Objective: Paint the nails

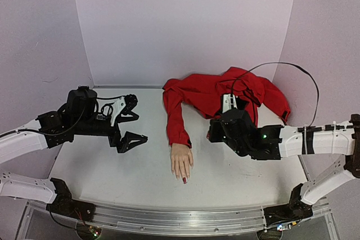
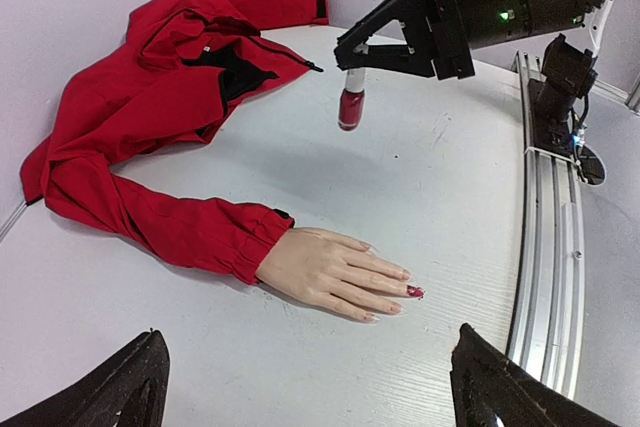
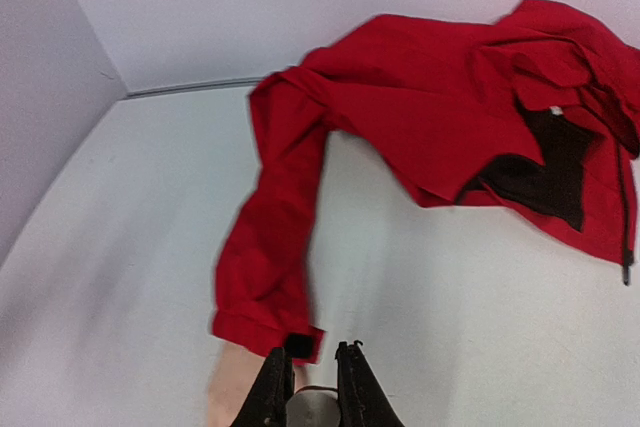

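Next, I release the polish bottle from my right gripper on the bare table [image 1: 244, 159] in front of the jacket's black lining patch.
The mannequin hand [image 1: 181, 161] lies flat at mid-table, coming out of a red sleeve [image 1: 176, 119]. In the left wrist view, one nail [image 2: 414, 291] is dark red and the neighbouring nails [image 2: 403, 274] are natural pink. My right gripper [image 1: 211, 134] is shut on the white cap [image 3: 312, 410] of a dark-red polish bottle [image 2: 350, 107]. It holds the bottle in the air to the right of the sleeve cuff. My left gripper [image 1: 133, 123] is open and empty, left of the hand, its fingertips [image 2: 135, 387] wide apart.
The red jacket [image 1: 225, 91] is crumpled at the back right, with a black lining patch [image 3: 545, 172]. A black cable [image 1: 292, 68] loops over the right arm. A metal rail [image 2: 548, 237] runs along the near table edge. Walls close in at the back and sides.
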### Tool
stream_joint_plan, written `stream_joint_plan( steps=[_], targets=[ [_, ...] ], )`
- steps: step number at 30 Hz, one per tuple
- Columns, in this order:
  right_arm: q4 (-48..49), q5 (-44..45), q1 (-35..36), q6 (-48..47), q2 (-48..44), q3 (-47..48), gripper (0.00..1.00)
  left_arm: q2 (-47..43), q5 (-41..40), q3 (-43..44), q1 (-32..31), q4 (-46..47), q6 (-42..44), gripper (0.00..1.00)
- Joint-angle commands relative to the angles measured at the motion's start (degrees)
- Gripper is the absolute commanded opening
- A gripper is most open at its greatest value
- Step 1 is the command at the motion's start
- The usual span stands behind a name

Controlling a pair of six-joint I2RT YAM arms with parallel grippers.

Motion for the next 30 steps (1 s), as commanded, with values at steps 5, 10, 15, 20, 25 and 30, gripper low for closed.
stream_joint_plan(
  steps=[5, 10, 15, 20, 25, 30],
  targets=[
    [-1.92, 6.83, -7.52, 6.81, -10.39, -15.99, 0.0, -0.33, -0.71, 2.76, 0.14, 1.47, -0.3, 0.99],
    [-1.77, 6.82, -9.8, 10.13, -11.97, -21.27, 0.0, 0.11, -1.01, 2.74, 0.14, 1.5, -0.24, 0.99],
    [-1.5, 7.37, -10.92, 12.15, -11.91, -24.15, 0.0, 0.39, -0.81, 2.68, 0.14, 1.45, -0.19, 0.99],
    [0.18, 6.81, -11.79, 13.15, -12.27, -26.7, 0.0, 0.44, -0.9, 2.72, 0.14, 1.43, -0.12, 0.99],
    [1.57, 6.11, -12.3, 14.35, -12.2, -28.33, 0.0, 0.43, -0.65, 2.77, 0.12, 1.47, -0.13, 0.99],
    [2.13, 5.97, -12.59, 15.28, -12.01, -29.26, 0.0, 0.34, -0.59, 2.75, 0.14, 1.43, -0.16, 0.99]
  ],
)
